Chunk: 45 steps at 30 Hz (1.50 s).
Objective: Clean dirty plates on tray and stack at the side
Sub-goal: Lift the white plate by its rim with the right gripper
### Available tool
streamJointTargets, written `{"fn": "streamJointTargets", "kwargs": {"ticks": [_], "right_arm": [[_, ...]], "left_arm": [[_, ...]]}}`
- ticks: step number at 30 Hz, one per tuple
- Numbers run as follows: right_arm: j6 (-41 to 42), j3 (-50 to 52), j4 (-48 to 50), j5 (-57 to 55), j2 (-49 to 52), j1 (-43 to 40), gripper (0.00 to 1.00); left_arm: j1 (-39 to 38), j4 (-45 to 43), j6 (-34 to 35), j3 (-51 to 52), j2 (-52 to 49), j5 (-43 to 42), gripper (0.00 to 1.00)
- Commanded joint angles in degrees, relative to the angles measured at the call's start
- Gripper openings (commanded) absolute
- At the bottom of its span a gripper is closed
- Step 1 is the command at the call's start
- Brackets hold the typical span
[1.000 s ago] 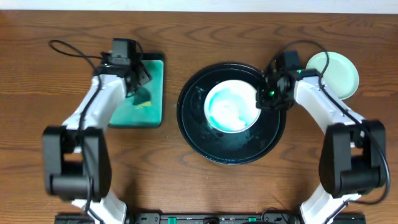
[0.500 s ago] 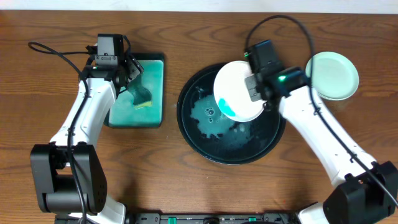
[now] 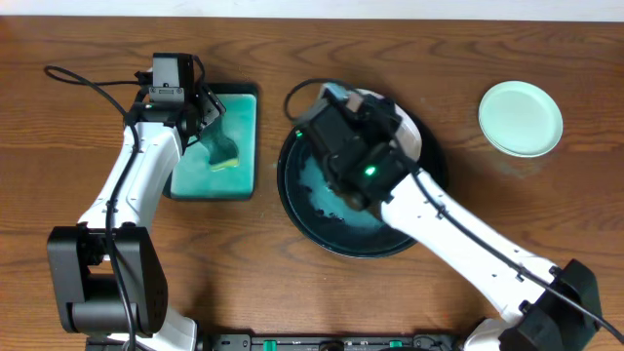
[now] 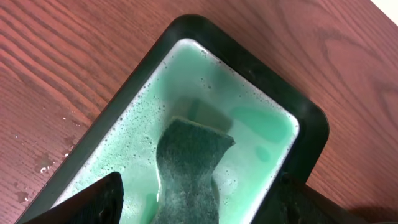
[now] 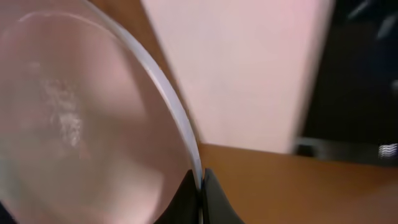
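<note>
Next, I let go of the white plate, now held up on edge, with my right gripper on top of the pale mint-green plate (image 3: 521, 117), so that the two are stacked together.
My right gripper (image 5: 200, 184) is shut on the rim of the white plate (image 5: 74, 124), which fills the left of the right wrist view, held up on edge. In the overhead view the raised right arm covers most of the plate; a white edge (image 3: 411, 135) shows above the black tray (image 3: 292, 200), which holds teal-tinted water. A pale mint-green plate (image 3: 521, 118) lies on the table at the right. My left gripper (image 4: 196, 208) is open above the dark green sponge (image 4: 189, 165), a finger on each side, not touching it.
The sponge lies in foamy green water in the rectangular dark-rimmed teal tray (image 3: 244, 107), which also shows in the left wrist view (image 4: 308, 134). Bare wooden table (image 3: 487, 214) surrounds both trays. A black cable loops at the far left (image 3: 68, 76).
My right arm has lifted the white plate off the black tray, moved it toward the back and risen toward the camera. The left arm shifted slightly early on, then stayed still over the sponge.
</note>
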State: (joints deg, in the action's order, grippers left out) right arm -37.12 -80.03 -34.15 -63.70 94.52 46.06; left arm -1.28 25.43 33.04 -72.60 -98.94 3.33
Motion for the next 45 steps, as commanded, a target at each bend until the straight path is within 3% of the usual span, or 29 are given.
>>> {"fn": "streamJointTargets", "kwargs": {"ticks": [1, 9, 17, 21, 25, 27, 34, 39, 40, 45], "right_arm": [[-15.67, -0.92, 4.48, -10.75, -0.98, 2.97, 0.01], [-28.85, -0.92, 15.15, -14.05, -0.98, 6.56, 0.01], [-29.27, -0.92, 15.37, -15.30, -0.98, 7.30, 0.01], [-21.68, -0.74, 13.29, -13.70, -0.96, 7.30, 0.01], [-12.31, -0.74, -2.54, 0.63, -0.57, 7.19, 0.01], [-9.14, -0.74, -5.88, 5.51, 0.26, 6.82, 0.01], [-12.22, -0.74, -3.54, -9.51, 1.07, 6.51, 0.01], [-3.30, -0.74, -10.14, 19.93, 1.38, 6.08, 0.01], [-2.43, -0.74, -11.08, 21.51, 1.70, 5.55, 0.01], [-0.44, -0.74, -7.56, 2.51, 1.86, 2.08, 0.01]], "left_arm": [[0.09, 0.02, 0.02, -0.98, -0.33, 0.28, 0.79], [0.09, 0.02, 0.02, -0.98, -0.33, 0.28, 0.79], [0.09, 0.02, 0.02, -0.98, -0.31, 0.28, 0.79], [0.09, 0.02, 0.02, -0.98, -0.33, 0.28, 0.79], [0.09, 0.02, 0.02, -0.98, -0.33, 0.28, 0.79], [0.09, 0.02, 0.02, -0.98, -0.33, 0.28, 0.79], [0.09, 0.02, 0.02, -0.98, -0.33, 0.28, 0.79], [0.09, 0.02, 0.02, -0.98, -0.33, 0.28, 0.79], [0.09, 0.02, 0.02, -0.98, -0.33, 0.28, 0.79], [0.09, 0.02, 0.02, -0.98, -0.33, 0.28, 0.79]]}}
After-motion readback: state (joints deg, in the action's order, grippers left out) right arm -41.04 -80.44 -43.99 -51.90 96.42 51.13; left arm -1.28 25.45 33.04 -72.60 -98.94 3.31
